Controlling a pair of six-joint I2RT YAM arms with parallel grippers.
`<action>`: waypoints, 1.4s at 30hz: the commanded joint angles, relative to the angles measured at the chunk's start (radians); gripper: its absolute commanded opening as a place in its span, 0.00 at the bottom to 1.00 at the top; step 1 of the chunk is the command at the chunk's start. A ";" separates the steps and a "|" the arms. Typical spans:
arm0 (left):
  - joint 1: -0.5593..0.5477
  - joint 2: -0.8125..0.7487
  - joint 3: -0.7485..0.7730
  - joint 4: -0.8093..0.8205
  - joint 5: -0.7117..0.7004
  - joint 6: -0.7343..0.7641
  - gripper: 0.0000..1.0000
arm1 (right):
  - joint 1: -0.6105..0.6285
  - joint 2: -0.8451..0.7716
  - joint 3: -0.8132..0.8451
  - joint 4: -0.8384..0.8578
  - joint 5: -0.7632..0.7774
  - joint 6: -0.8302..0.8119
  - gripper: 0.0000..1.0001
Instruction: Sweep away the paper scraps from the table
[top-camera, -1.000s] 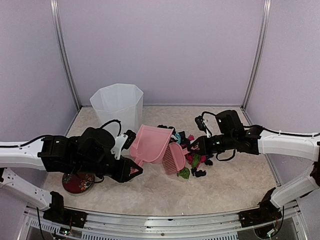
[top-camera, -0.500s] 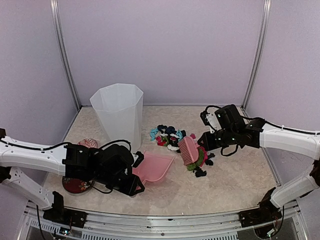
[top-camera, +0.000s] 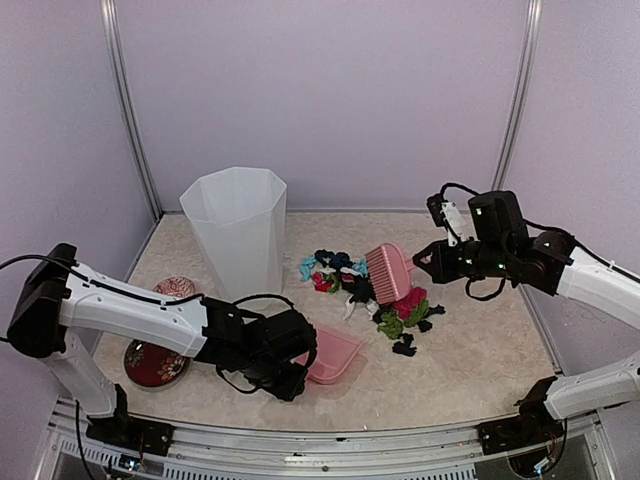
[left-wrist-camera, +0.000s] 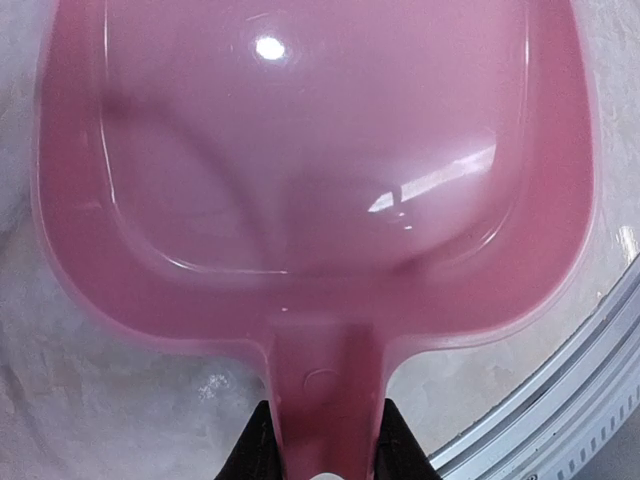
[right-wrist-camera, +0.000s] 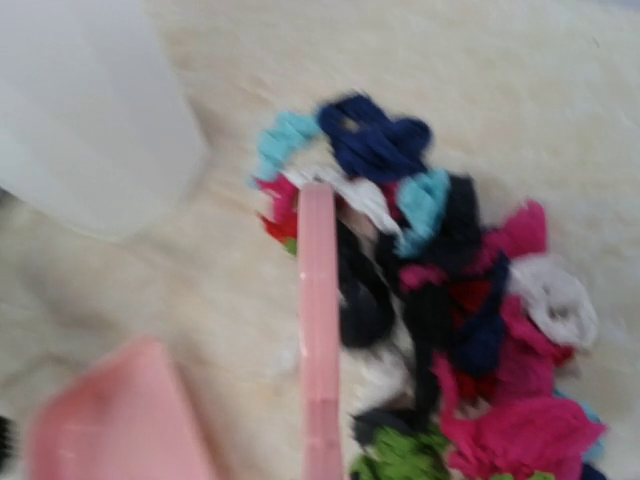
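Note:
I should open my left gripper, lower its wrist and take the dustpan's handle (left-wrist-camera: 325, 395) at a flatter slant, because it is too steep over the dustpan.
The paper scraps (top-camera: 405, 308) lie in a loose heap of black, magenta, green, teal, navy and white bits in the middle of the table (top-camera: 470, 365). My right gripper (top-camera: 430, 260) is shut on the handle of a pink brush (top-camera: 388, 272), whose head hangs over the far part of the heap. In the right wrist view the brush (right-wrist-camera: 318, 330) shows edge-on, with the scraps (right-wrist-camera: 470, 300) to its right. My left gripper (top-camera: 302, 360) is shut on the handle of a pink dustpan (top-camera: 336, 353) near the table's front edge. The dustpan (left-wrist-camera: 310, 170) is empty, its handle between my fingers (left-wrist-camera: 258, 452).
A tall white bin (top-camera: 236, 222) stands at the back left, also seen as the bin (right-wrist-camera: 90, 120) in the right wrist view. Two red patterned dishes (top-camera: 155, 365) lie at the front left. The metal frame (top-camera: 330, 445) runs just beyond the dustpan.
My left arm has drawn the dustpan away from the heap toward the front edge and to the right. My right arm has pulled the brush back and to the right, tilting its head.

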 joint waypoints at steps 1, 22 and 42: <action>0.017 0.072 0.086 -0.016 -0.041 0.078 0.00 | -0.006 -0.055 0.056 -0.021 -0.063 0.002 0.00; 0.046 0.203 0.240 -0.118 -0.076 0.165 0.33 | -0.006 -0.116 0.005 -0.013 -0.020 0.026 0.00; -0.056 -0.029 -0.049 0.217 -0.177 0.066 0.98 | -0.006 -0.099 -0.024 0.037 -0.020 0.023 0.00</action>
